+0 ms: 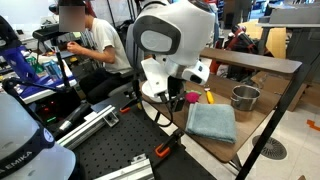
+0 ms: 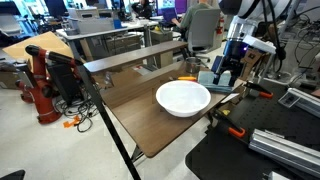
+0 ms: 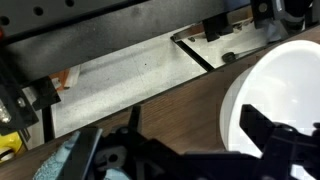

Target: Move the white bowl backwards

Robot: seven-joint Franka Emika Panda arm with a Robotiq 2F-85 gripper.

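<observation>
The white bowl has a side that faces the folded blue-grey cloth. My gripper should close on the white bowl's rim [image 1: 170, 103] [image 3: 226, 122] on that side.
The white bowl [image 2: 183, 97] is wide, shallow and empty, and stands on the wooden table [image 2: 140, 115]. In the wrist view it fills the right side [image 3: 285, 80]. My gripper [image 2: 227, 76] is open and empty, well above the table at the bowl's edge on the side towards the cloth. In the wrist view [image 3: 197, 128] one finger lies over the bowl's inside and the other over bare wood, with the rim between them. In an exterior view the gripper [image 1: 178, 99] hangs under the big white arm, which hides most of the bowl.
A folded blue-grey cloth [image 1: 211, 122] lies beside the gripper and shows in the wrist view [image 3: 55, 165]. A silver metal pot [image 1: 245, 97] stands further along the table. A raised shelf [image 2: 140, 58] borders the table. A person [image 1: 98, 40] sits at a desk behind.
</observation>
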